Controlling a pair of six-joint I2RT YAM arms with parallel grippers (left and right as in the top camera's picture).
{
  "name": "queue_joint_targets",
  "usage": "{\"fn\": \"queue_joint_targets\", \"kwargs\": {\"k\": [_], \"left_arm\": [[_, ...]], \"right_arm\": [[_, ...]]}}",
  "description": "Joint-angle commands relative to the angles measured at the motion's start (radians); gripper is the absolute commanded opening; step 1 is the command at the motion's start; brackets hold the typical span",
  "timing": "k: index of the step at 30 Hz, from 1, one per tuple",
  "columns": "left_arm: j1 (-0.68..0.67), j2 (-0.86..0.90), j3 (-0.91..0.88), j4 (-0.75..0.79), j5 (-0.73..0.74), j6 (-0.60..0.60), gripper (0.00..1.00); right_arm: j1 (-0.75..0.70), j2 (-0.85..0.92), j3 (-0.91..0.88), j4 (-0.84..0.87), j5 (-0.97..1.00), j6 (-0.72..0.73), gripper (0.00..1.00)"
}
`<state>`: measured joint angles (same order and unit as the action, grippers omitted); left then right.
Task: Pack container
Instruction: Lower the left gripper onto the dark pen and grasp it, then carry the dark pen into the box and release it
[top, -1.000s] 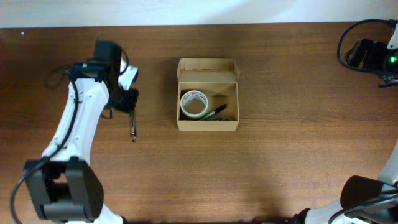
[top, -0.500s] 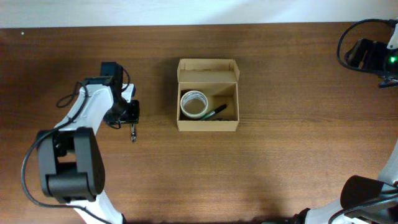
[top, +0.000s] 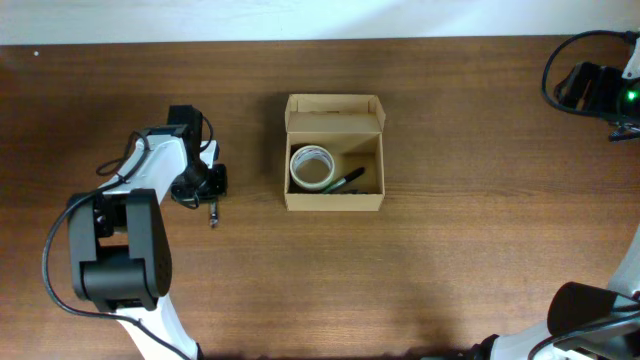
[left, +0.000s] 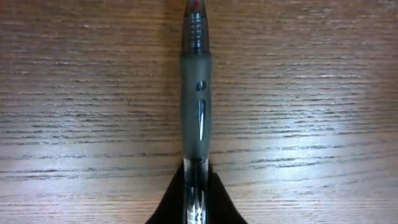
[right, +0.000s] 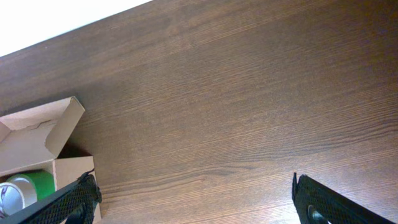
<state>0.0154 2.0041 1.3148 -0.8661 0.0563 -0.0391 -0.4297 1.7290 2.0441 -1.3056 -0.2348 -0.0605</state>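
My left gripper will let go of the dark-grip pen between the dark pen and the container's near side (top: 350, 190).
The tan cardboard container (top: 334, 202) stands open at the table's middle, lid flap folded back. It holds a tape roll (top: 312, 167) and a dark pen (top: 348, 179). A grey pen (top: 213, 213) lies on the wood left of the container. My left gripper (top: 211, 186) is down on the pen's upper end. In the left wrist view the pen (left: 195, 93) fills the middle and the black fingers (left: 195, 202) press both its sides. My right gripper (right: 193, 199) is wide open and empty, high at the far right; the container's corner (right: 37, 134) shows at its left.
The right arm (top: 598, 88) stays at the table's far right back corner. Bare brown wood lies between the pen and the container and all round the container. A white wall edge runs along the back.
My left arm has folded in and come down, bringing the gripper onto the pen's upper end. The pen, container and right arm have not moved.
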Motion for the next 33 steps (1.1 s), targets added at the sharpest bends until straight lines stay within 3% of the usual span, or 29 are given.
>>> {"fn": "queue_joint_targets", "kwargs": {"k": [1, 6, 10, 14, 19, 27, 33], "left_arm": [[-0.002, 0.029, -0.008, 0.013, 0.019, 0.002, 0.02], [-0.002, 0.008, 0.064, -0.030, 0.098, 0.166, 0.02], [-0.010, -0.050, 0.271, -0.122, 0.110, 0.348, 0.02], [-0.064, -0.105, 0.499, -0.229, 0.156, 0.642, 0.02], [-0.213, -0.133, 0.662, -0.381, 0.136, 0.963, 0.02], [-0.472, -0.084, 0.663, -0.508, 0.060, 1.154, 0.02], [-0.529, 0.002, 0.663, -0.489, 0.029, 1.159, 0.01]], "right_arm": [[-0.003, -0.001, 0.008, 0.000, -0.013, -0.002, 0.99], [-0.003, -0.001, 0.008, 0.000, -0.013, -0.002, 0.99], [-0.003, -0.001, 0.008, 0.000, -0.013, -0.002, 0.99], [-0.003, -0.001, 0.008, 0.000, -0.013, -0.002, 0.99], [-0.003, -0.001, 0.008, 0.000, -0.013, -0.002, 0.99], [-0.003, -0.001, 0.008, 0.000, -0.013, -0.002, 0.99], [-0.003, -0.001, 0.008, 0.000, -0.013, -0.002, 0.99]]}}
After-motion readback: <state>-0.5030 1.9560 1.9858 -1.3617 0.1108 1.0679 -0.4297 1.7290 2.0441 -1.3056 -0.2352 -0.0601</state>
